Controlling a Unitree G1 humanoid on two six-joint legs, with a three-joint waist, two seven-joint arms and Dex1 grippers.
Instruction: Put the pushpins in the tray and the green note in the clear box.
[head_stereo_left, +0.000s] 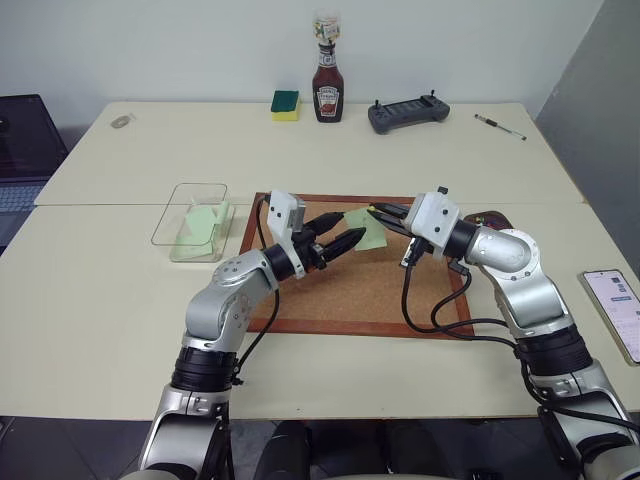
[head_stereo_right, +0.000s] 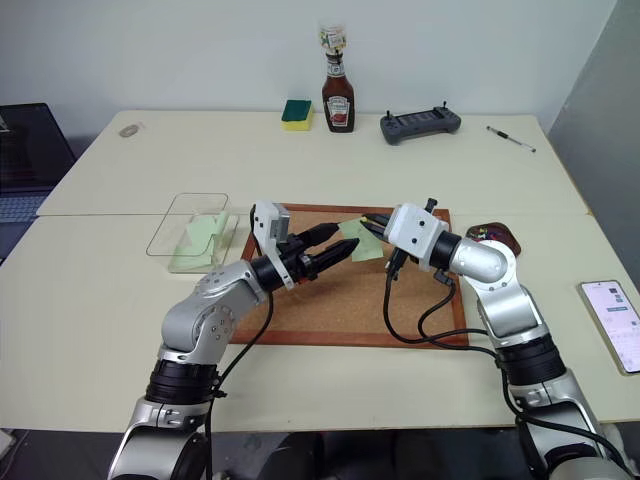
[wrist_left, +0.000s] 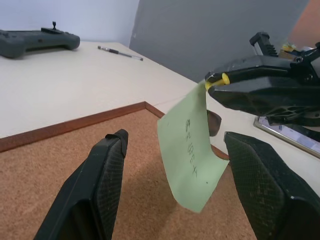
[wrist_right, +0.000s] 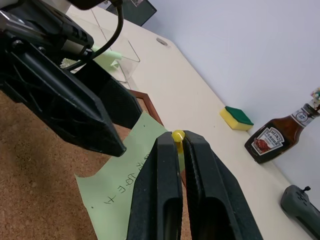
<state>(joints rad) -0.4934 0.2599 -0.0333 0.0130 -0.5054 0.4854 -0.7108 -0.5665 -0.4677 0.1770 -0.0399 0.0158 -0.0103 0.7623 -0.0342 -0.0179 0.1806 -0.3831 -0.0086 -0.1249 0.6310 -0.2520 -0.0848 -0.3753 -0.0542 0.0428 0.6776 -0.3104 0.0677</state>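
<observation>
The green note is hanging from the yellow pushpin, so next I pinch the note's lower end (wrist_left: 194, 192) with my left gripper before my right gripper pulls the pushpin out.
My right gripper (wrist_right: 177, 144) is shut on a yellow pushpin (wrist_right: 177, 135). The green note (wrist_left: 187, 155), pale green with handwriting, hangs by one corner from that pin above the cork board (head_stereo_left: 350, 295). The left gripper (head_stereo_left: 350, 228) is open, one finger on each side of the note, apart from it. At the left of the board stands the clear box (head_stereo_left: 176, 214) with pale green paper inside. The dark brown tray (head_stereo_right: 497, 236) lies behind my right arm, mostly hidden.
Along the far table edge stand a green-and-yellow sponge (head_stereo_left: 285, 104), a ketchup bottle (head_stereo_left: 328, 88), a dark controller (head_stereo_left: 408, 113) and a pen (head_stereo_left: 500, 126). A phone (head_stereo_left: 615, 300) lies at the right edge, a laptop (head_stereo_left: 20, 150) at the left.
</observation>
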